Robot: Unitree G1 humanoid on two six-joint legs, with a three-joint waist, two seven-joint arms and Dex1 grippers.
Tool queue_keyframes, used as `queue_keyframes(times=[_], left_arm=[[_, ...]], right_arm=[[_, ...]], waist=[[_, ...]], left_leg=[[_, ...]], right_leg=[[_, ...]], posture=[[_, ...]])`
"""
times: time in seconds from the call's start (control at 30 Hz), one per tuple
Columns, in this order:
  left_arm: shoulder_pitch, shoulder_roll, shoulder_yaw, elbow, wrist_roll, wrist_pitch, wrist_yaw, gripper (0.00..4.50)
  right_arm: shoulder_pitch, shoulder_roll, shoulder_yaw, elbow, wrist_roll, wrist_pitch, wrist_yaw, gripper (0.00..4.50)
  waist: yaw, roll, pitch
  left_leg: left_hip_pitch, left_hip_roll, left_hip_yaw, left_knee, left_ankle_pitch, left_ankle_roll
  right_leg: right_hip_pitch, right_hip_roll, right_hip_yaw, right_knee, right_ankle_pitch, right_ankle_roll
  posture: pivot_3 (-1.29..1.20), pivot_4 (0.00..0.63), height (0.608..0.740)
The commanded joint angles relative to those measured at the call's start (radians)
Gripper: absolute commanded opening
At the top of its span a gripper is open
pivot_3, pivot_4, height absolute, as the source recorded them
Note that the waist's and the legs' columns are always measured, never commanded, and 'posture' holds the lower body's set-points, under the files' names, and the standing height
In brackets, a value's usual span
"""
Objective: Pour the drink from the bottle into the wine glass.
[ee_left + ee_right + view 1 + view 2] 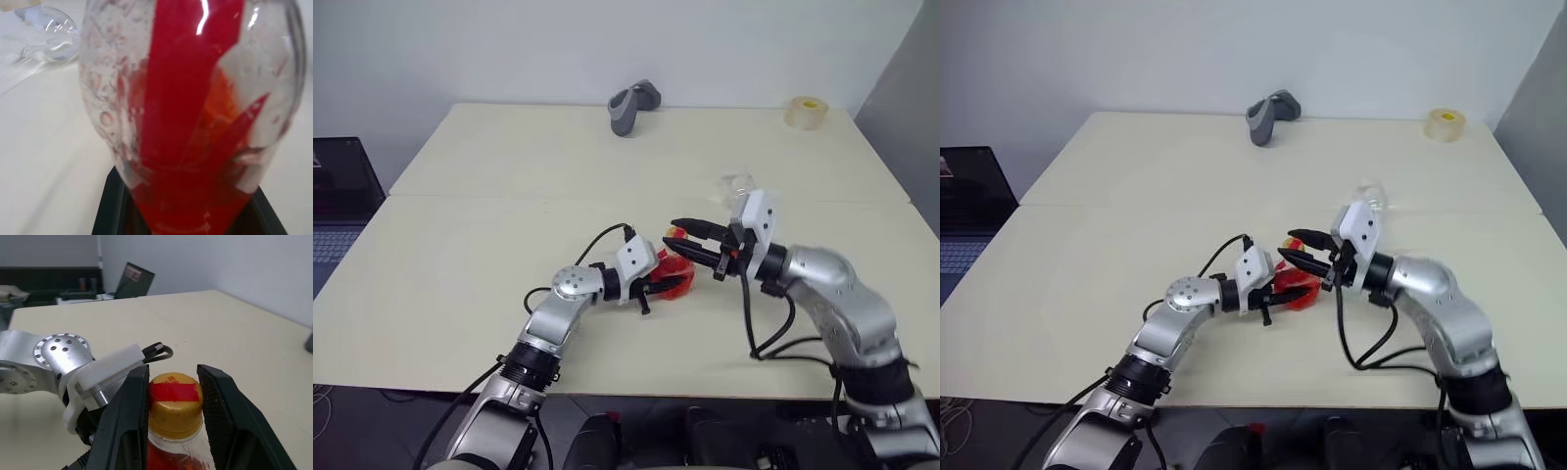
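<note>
My right gripper should open, back off and take the cap point(175, 406) with the bottle upright, because the bottle leans under its pinch on the cap.
The bottle point(677, 276) leans over the table, its rounded body gripped by my left gripper point(658, 284), which is shut on it. Red-pink drink point(181, 98) fills part of the clear body. My right gripper point(173, 374) comes in from the right, its two black fingers point(124, 416) pressed on either side of the red-and-yellow cap point(175, 404). The wine glass point(736, 186), clear and hard to make out, lies on its side on the table just behind my right wrist and also shows beside the bottle point(44, 29).
A grey handheld object point(631, 106) lies at the table's far edge and a roll of tape point(805, 111) sits at the far right corner. A laptop point(337, 196) stands off the table's left side. Cables hang from both wrists.
</note>
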Motion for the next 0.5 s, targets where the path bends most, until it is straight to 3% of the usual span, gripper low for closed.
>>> queue_keyframes(times=[0.03, 0.17, 0.3, 0.5], left_arm=[[0.015, 0.012, -0.033, -0.089, -0.008, -0.018, -0.058, 0.89], [0.028, 0.024, -0.035, -0.105, -0.007, -0.017, -0.055, 0.87], [0.035, 0.02, -0.02, -0.114, -0.005, -0.01, -0.022, 0.86], [0.037, 0.003, -0.003, -0.107, -0.003, -0.008, 0.016, 0.79]], right_arm=[[-0.106, -0.058, 0.048, 0.261, -0.053, -0.047, 0.192, 1.18], [-0.194, -0.06, 0.086, 0.413, -0.099, -0.137, 0.277, 1.18], [-0.131, -0.076, 0.056, 0.252, -0.059, -0.119, 0.249, 1.18], [0.059, 0.004, -0.066, -0.052, -0.053, -0.112, -0.046, 3.19]], waist=[[0.001, 0.0, 0.0], [0.0, 0.0, 0.0], [0.002, 0.0, 0.0], [0.007, 0.0, 0.0]], left_leg=[[0.001, 0.0, 0.0, -0.001, 0.0, 0.0], [0.001, 0.001, -0.001, -0.001, 0.0, 0.0], [0.001, 0.001, -0.002, -0.001, 0.0, 0.0], [-0.002, 0.001, -0.002, 0.0, 0.0, 0.0]], right_leg=[[0.001, 0.0, 0.0, 0.0, 0.0, 0.0], [0.001, 0.0, 0.0, -0.001, 0.0, 0.0], [0.001, -0.001, 0.001, -0.001, 0.0, 0.0], [-0.001, -0.002, 0.001, 0.0, 0.0, 0.0]], posture=[[0.0, 0.15, 0.74], [0.0, 0.15, 0.74], [0.0, 0.15, 0.74], [0.0, 0.15, 0.74]])
